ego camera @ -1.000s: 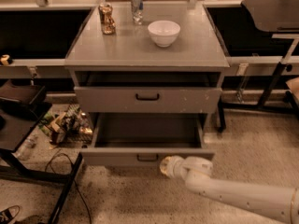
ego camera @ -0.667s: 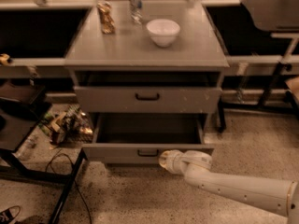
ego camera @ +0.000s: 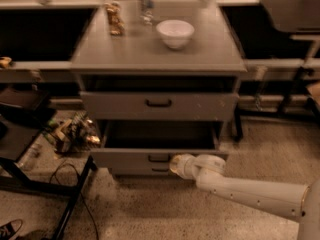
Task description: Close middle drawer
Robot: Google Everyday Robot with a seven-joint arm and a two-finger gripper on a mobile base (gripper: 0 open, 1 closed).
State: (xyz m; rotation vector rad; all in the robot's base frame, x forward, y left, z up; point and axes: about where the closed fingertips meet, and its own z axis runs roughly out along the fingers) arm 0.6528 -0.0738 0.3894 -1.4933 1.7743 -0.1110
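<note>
The middle drawer shut inside the grey cabinet [ego camera: 157,145], just under the taller-fronted drawer, will be let go of by my gripper. The middle drawer now stands pulled out.
The middle drawer [ego camera: 125,157] stands pulled out of the grey cabinet [ego camera: 150,54]. It has a low plain front, a small black handle [ego camera: 159,158] and a dark, deep tray. My gripper [ego camera: 175,165] is at the end of the white arm [ego camera: 250,191], which comes in from the lower right. It sits against the drawer's front panel, just right of the handle. The taller-fronted drawer [ego camera: 200,106] above is slightly out. Only a strip of the bottom drawer [ego camera: 150,171] shows below.
A white bowl [ego camera: 175,32] and two drink cans [ego camera: 115,18] stand on the cabinet top. Clutter [ego camera: 72,132] and a black stand with cables [ego camera: 70,194] lie on the floor at left. Benches flank the cabinet on both sides.
The gripper has moved left and in against the middle drawer's front. The drawer has slid back toward the cabinet, so less of its tray shows.
</note>
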